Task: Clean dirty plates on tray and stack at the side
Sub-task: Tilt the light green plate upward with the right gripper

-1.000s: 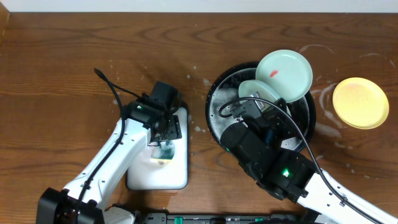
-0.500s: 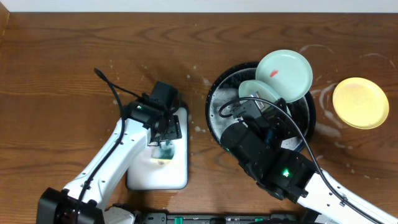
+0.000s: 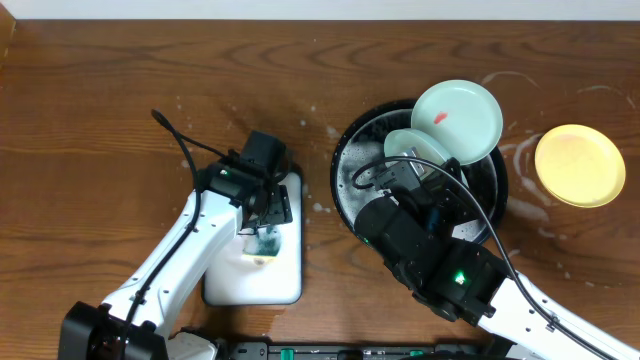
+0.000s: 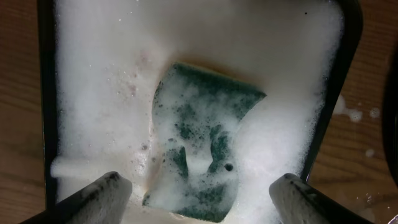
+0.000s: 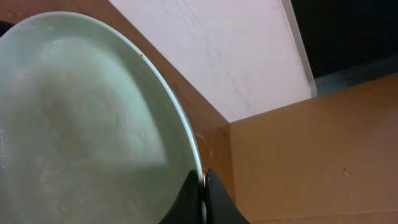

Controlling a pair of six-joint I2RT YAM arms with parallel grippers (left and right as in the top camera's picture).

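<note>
Next, I release the foamy mint plate from my right gripper squarely on top of the yellow plate (image 3: 579, 165) beside the tray.
The large black tray (image 3: 350, 165) holds two mint-green plates. One mint plate (image 3: 458, 115) with a red smear lies at its far rim. My right gripper (image 5: 202, 186) is shut on the rim of the other mint plate (image 3: 408, 145), seen tilted and foamy in the right wrist view (image 5: 81, 124). The yellow plate (image 3: 579, 165) lies on the bare wood to the right of the tray. My left gripper (image 4: 199, 199) is open, its foam-covered fingers on either side of a green sponge (image 4: 202, 149).
A black rectangular dish (image 3: 280, 280) full of soap foam holds the green sponge (image 3: 264, 243), left of the tray. Whitish soap streaks (image 3: 520, 155) mark the wood around the yellow plate.
</note>
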